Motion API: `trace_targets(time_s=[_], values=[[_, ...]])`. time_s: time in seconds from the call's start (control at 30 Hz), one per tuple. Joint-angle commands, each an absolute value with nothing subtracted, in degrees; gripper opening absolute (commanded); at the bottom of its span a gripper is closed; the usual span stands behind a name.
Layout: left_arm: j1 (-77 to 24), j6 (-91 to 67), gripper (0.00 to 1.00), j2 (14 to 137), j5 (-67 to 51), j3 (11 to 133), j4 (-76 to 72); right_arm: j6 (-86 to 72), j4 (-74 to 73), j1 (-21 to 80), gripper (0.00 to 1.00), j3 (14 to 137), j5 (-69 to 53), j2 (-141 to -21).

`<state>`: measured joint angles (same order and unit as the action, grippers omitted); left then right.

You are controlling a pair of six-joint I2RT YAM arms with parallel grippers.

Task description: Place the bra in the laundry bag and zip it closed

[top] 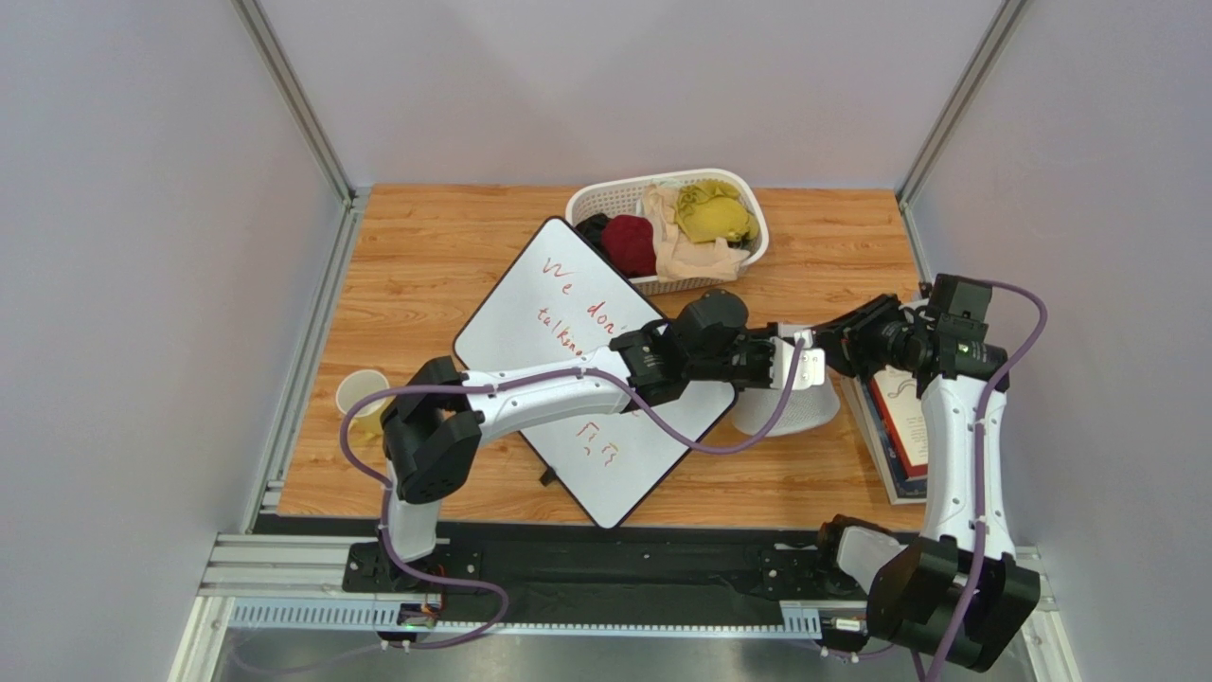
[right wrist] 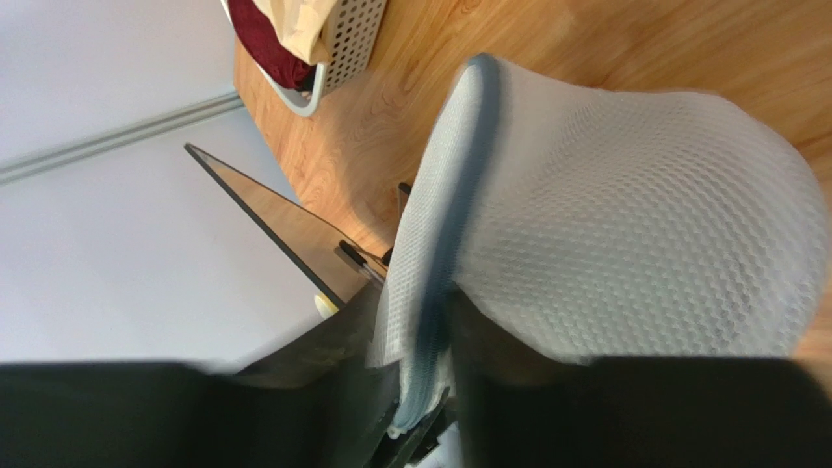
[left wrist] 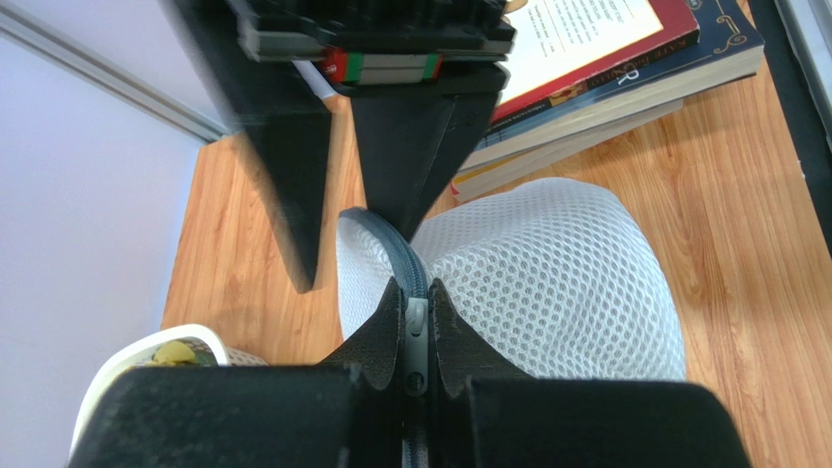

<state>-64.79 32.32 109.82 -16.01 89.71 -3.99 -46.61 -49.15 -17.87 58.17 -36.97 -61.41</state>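
Observation:
I need to open my left gripper, turn it, and take the zipper pull from the laundry bag's side (top: pixel 775 303), because the zipper pull sits close to my right gripper on the laundry bag's rim.
The laundry bag (top: pixel 787 409), a white mesh dome with a grey zipper band, sits on the wooden table right of the whiteboard. My left gripper (left wrist: pixel 417 322) is shut on the grey zipper pull (left wrist: pixel 417 331) at the bag's rim; in the top view it (top: pixel 783 361) is at the bag's upper left edge. My right gripper (right wrist: pixel 430 375) is still open around the rim and zipper band (right wrist: pixel 444 253) of the bag (right wrist: pixel 635 224); in the top view it (top: pixel 822 353) faces the left gripper closely. The zipper band looks closed where it shows. The bra does not show in any view.
A white slotted basket (top: pixel 598 196) at the back holds a yellow garment (top: pixel 711 213), a dark red garment (top: pixel 628 242) and beige cloth. A whiteboard (top: pixel 555 327) lies under the left arm. Stacked books (top: pixel 896 426) lie right of the bag. A mug with a yellow handle (top: pixel 362 391) stands far left.

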Motion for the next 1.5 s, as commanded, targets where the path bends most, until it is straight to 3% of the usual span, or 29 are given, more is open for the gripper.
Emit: trace_targets(time_s=[0.0, 0.03, 0.07, 0.1, 0.17, 0.43, 0.6, 0.8, 1.03, 1.27, 1.47], values=[[-65.1, 28.8, 0.21, 105.8, -20.6, 93.6, -4.6, -51.6, -41.8, -18.3, 0.09, 57.1, -37.0, -61.4], [-64.8, 25.6, 0.30, 106.1, -21.4, 94.9, -2.6, -52.5, -41.4, -18.2, 0.00, 57.0, -37.0, -60.8], [-64.3, 23.7, 0.39, 106.3, -23.7, 96.1, -1.0, -52.8, -40.6, -18.4, 0.00, 57.3, -37.2, -60.7], [-63.3, 21.5, 0.56, 106.9, -24.9, 97.4, -0.3, -53.0, -40.6, -18.4, 0.00, 57.6, -37.4, -60.7], [-62.4, 16.0, 0.62, 107.2, -27.8, 98.7, 2.5, -53.6, -40.3, -18.4, 0.00, 58.2, -37.0, -59.9], [-58.5, -8.1, 0.61, 108.8, -27.5, 103.4, 7.4, -55.3, -36.0, -18.4, 0.00, 57.4, -31.7, -55.5], [-55.8, -26.4, 0.49, 110.6, -29.3, 107.7, 13.7, -57.5, -35.8, -18.3, 0.00, 57.7, -26.6, -54.3], [-55.7, -32.3, 0.34, 111.7, -26.2, 112.3, 22.0, -60.6, -42.0, -17.4, 0.00, 60.2, -20.1, -55.0], [-56.1, -37.3, 0.34, 111.7, -24.7, 112.1, 22.7, -60.7, -42.9, -16.5, 0.00, 62.1, -18.7, -56.8], [-55.7, -30.2, 0.44, 117.5, -30.9, 119.5, 25.6, -60.1, -41.5, -16.3, 0.00, 63.3, -23.4, -58.6], [-55.6, -31.0, 0.43, 122.6, -30.5, 126.2, 29.1, -61.7, -41.1, -15.5, 0.00, 64.2, -23.6, -58.1]])
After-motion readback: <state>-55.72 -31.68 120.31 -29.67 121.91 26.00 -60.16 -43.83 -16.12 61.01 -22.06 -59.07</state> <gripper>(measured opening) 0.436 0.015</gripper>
